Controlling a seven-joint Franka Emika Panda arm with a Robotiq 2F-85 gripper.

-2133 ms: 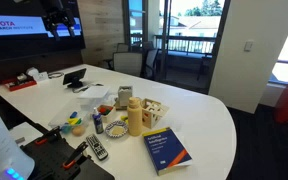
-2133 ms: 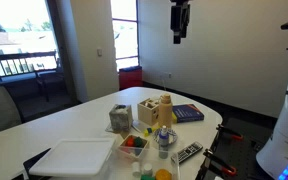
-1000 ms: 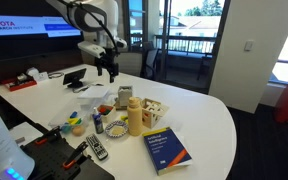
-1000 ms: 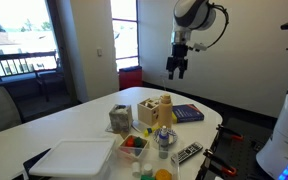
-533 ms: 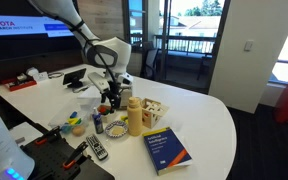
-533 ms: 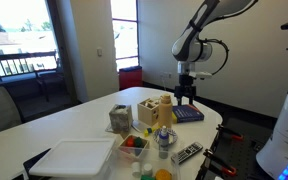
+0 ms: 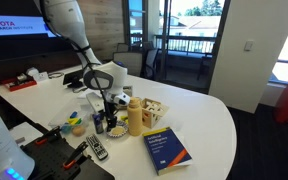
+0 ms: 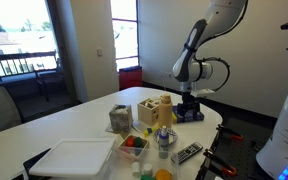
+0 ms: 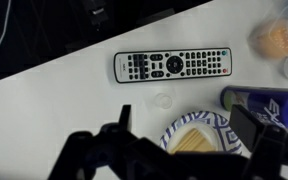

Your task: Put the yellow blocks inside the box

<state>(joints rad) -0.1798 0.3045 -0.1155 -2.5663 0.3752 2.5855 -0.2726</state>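
Note:
Next, my gripper goes to the small clear cap between the remote control and the blue-patterned bowl and closes on the cap's sides (image 7: 111, 144) (image 9: 162, 100).
In the wrist view a blue-patterned bowl (image 9: 212, 122) holds a pale yellow block (image 9: 189, 143). My gripper (image 9: 188, 120) is open, with its fingers still well above the bowl and the table, holding nothing. In both exterior views the gripper (image 7: 111, 113) (image 8: 187, 104) hangs over the table above the clutter. The open wooden box (image 7: 157, 110) (image 8: 145, 112) stands beside a yellow bottle (image 7: 135, 117) (image 8: 165, 108), apart from the gripper.
A remote control (image 9: 171, 65) and a small clear cap (image 9: 162, 100) lie by the bowl, with a blue can (image 9: 262, 99) next to it. A blue book (image 7: 167, 148) (image 8: 190, 113), a white tray (image 8: 74, 158) and a tub of coloured pieces (image 8: 133, 145) also sit on the table.
The arm has come down from high above the table to about the height of the yellow bottle. The objects on the table have not moved.

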